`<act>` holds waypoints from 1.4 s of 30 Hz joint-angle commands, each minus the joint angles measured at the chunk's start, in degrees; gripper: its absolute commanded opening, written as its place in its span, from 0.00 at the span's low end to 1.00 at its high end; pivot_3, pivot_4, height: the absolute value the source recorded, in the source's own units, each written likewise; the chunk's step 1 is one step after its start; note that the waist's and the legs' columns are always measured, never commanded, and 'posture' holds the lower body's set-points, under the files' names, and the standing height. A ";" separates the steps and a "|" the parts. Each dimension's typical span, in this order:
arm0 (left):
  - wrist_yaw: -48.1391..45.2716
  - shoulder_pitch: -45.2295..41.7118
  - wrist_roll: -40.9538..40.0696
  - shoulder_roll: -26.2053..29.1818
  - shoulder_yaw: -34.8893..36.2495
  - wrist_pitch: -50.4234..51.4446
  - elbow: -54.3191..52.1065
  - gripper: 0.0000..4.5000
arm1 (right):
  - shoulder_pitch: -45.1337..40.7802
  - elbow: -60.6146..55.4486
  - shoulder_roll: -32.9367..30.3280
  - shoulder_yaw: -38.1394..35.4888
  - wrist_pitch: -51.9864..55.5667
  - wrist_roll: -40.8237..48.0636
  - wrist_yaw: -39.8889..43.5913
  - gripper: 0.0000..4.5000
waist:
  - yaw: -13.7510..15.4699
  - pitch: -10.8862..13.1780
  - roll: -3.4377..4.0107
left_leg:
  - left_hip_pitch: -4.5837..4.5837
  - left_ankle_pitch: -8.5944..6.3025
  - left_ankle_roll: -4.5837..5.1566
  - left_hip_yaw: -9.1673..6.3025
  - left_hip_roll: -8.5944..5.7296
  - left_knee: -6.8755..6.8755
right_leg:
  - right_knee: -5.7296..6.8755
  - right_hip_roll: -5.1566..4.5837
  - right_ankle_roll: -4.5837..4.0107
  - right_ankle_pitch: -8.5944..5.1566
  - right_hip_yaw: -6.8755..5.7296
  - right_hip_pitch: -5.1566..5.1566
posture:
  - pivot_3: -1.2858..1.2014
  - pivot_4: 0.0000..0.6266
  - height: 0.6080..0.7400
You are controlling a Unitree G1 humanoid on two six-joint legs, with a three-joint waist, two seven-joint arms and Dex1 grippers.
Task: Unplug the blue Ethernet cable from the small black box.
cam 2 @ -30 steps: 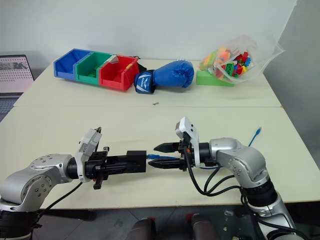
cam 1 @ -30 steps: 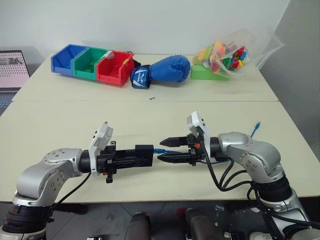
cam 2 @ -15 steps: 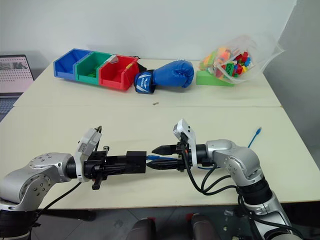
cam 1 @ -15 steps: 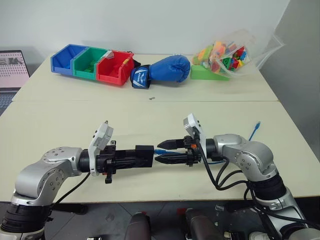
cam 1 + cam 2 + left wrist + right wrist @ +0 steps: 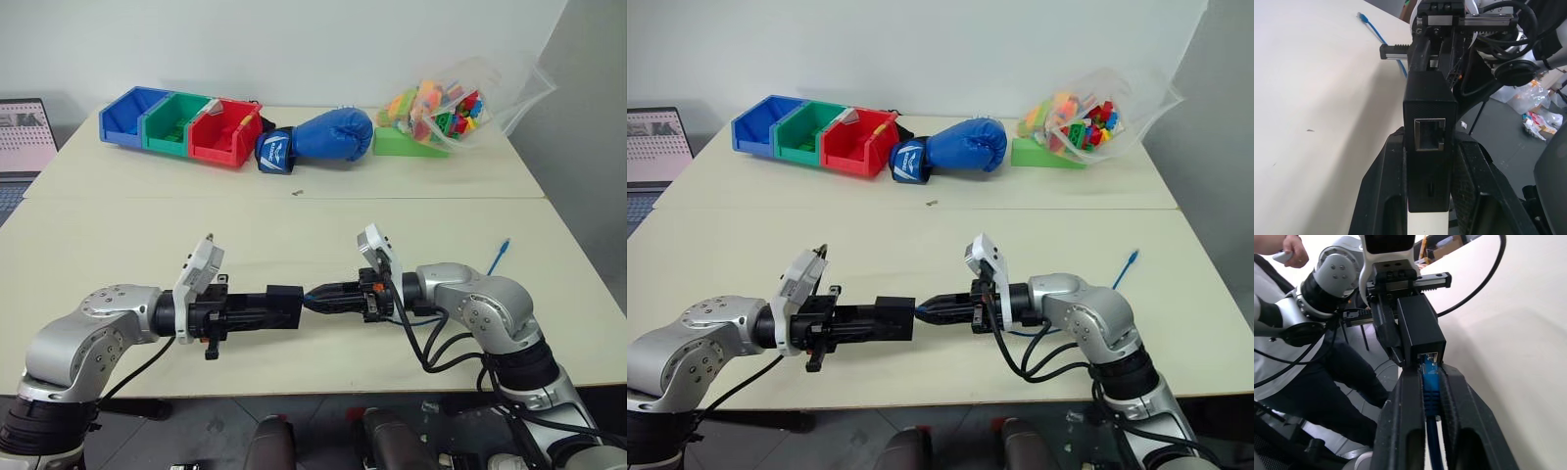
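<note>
My left gripper has the small black box. It will let go of it on the bare table [image 5: 227, 237] in front of the red bin.
My left gripper [image 5: 278, 306] is shut on the small black box [image 5: 283, 305] and holds it level above the table's near edge. The box [image 5: 1429, 127] has an empty port facing the left wrist camera. The blue Ethernet cable's plug [image 5: 1430, 374] sits in the box's port [image 5: 1420, 328] on the opposite side. My right gripper [image 5: 310, 297] faces the box and is shut on that plug, its fingers [image 5: 1408, 396] pressed on both sides of it. The rest of the blue Ethernet cable [image 5: 1129, 262] runs back under my right arm, and its free end lies on the table at the right.
At the back of the table [image 5: 118, 235] stand blue, green and red bins [image 5: 181, 122], a blue boxing glove [image 5: 328, 134], a green block [image 5: 400, 145] and a clear bag of toy bricks [image 5: 449, 106]. A laptop [image 5: 24, 137] sits far left. A person's hand [image 5: 1290, 249] holds a controller.
My right gripper's fingers, open around the blue plug before, have shut on it. Both arms and the box have stayed in place.
</note>
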 commanded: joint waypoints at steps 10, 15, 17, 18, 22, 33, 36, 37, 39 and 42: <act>-0.82 2.18 0.13 1.19 2.42 -1.51 -0.44 0.18 | 1.22 -0.06 -3.97 -0.97 0.73 0.12 1.09 0.02 | -0.01 0.00 0.00 | -0.01 0.00 0.00 -0.01 0.00 -0.01 | -0.01 0.00 0.00 0.00 0.00 -0.01 | 0.52 0.24 1.00; 0.58 3.85 0.32 1.49 4.76 -1.73 0.68 0.18 | 4.46 0.00 -8.20 -2.39 -1.01 -1.40 0.73 0.01 | 0.21 0.01 0.01 | -0.04 0.00 0.00 0.04 -0.01 -0.01 | -0.09 -0.03 0.00 0.00 0.01 -0.01 | 0.52 0.24 1.00; 1.12 4.29 0.28 1.56 5.82 -1.75 1.16 0.18 | 6.08 0.31 -10.14 -2.59 -3.32 -3.92 0.14 0.01 | 0.13 0.02 0.01 | -0.04 0.00 0.00 0.03 0.00 -0.02 | -0.07 -0.02 0.00 0.00 0.01 -0.04 | 0.52 0.24 1.00; 1.59 4.31 0.41 1.54 6.20 -1.79 1.44 0.18 | 6.87 0.80 -10.40 -3.17 -5.05 -5.40 -0.91 0.01 | 0.09 0.02 0.01 | -0.03 0.00 0.00 0.03 0.00 -0.02 | -0.08 -0.01 0.00 0.00 0.02 -0.04 | 0.52 0.24 1.00; 3.79 3.36 1.55 0.76 6.32 -2.30 3.01 0.18 | 5.17 6.96 -7.03 -5.69 -13.98 -13.66 -11.36 0.01 | -0.12 0.02 0.01 | -0.03 0.00 0.00 0.04 0.01 -0.04 | -0.07 0.00 0.00 0.00 0.02 -0.06 | 0.52 0.24 1.00; 7.40 -0.42 5.89 -2.40 1.95 -5.41 2.91 0.18 | -5.93 32.40 2.58 -9.67 -31.24 -32.63 -38.18 0.17 | 0.11 0.09 0.07 | -0.17 0.00 -0.01 0.32 -0.04 -0.05 | -0.06 -0.05 0.05 0.05 0.09 -0.19 | 0.52 0.24 1.00; 9.90 -1.37 8.29 -4.23 1.43 -7.84 4.26 0.18 | -5.48 30.52 2.78 -10.63 -31.31 -32.15 -37.06 0.34 | 0.10 0.10 0.10 | -0.16 0.00 -0.01 0.36 -0.03 -0.11 | -0.06 -0.05 0.03 0.05 0.13 -0.22 | 0.52 0.24 1.00; 10.54 -1.64 9.10 -4.75 1.23 -8.69 4.63 0.18 | -5.25 29.67 2.61 -10.87 -31.21 -32.07 -36.65 0.41 | 0.11 0.11 0.10 | -0.15 0.00 -0.01 0.35 -0.03 -0.11 | -0.06 -0.05 0.04 0.05 0.12 -0.22 | 0.52 0.24 1.00; 13.41 -2.48 11.18 -6.90 1.27 -11.00 5.88 0.18 | -4.35 26.49 1.81 -11.33 -30.61 -31.62 -35.50 0.52 | 0.10 0.11 0.11 | -0.15 0.00 -0.01 0.35 -0.02 -0.11 | -0.05 -0.05 0.04 0.05 0.12 -0.22 | 0.52 0.24 1.00; 20.22 -4.71 15.64 -11.35 1.85 -16.12 9.75 0.18 | -1.85 18.46 0.41 -11.52 -28.95 -28.76 -30.84 0.64 | 0.31 0.11 0.12 | -0.14 0.00 0.00 0.34 -0.03 -0.08 | 0.00 -0.05 0.05 0.05 0.11 -0.21 | 0.52 0.24 1.00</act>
